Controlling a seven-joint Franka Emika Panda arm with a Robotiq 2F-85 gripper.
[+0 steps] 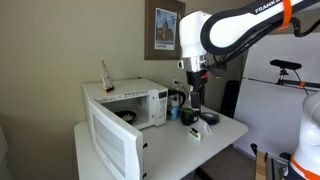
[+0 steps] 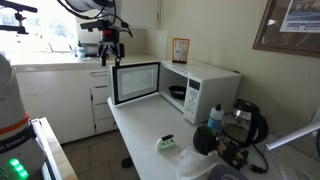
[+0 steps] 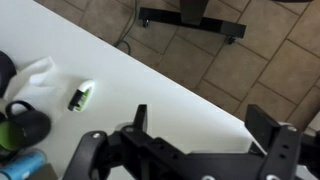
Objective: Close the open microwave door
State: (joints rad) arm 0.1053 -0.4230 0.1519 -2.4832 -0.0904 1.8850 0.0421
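Note:
The robot's gripper needs to next go to the free edge [image 1: 140,142] of the microwave door and close there, because closed fingers can push the door shut.
The white microwave [image 1: 150,104] stands at the back of a white table [image 1: 225,128]; it also shows in an exterior view [image 2: 210,88]. The microwave door [image 1: 113,142] stands wide open, swung out over the table's front; its windowed panel shows in an exterior view [image 2: 137,82]. My gripper [image 1: 196,97] hangs above the table, apart from the microwave's control panel end and well away from the door. In an exterior view it [image 2: 110,52] appears up beyond the door's free edge. In the wrist view the fingers [image 3: 203,125] are open and empty above bare tabletop.
A package [image 1: 104,74] stands on the microwave. A dark kettle [image 2: 246,122], a blue bottle [image 2: 215,118] and a small green and black item [image 3: 80,96] lie on the table by a white cloth [image 3: 36,72]. A chair base [image 3: 190,18] stands on the tiled floor.

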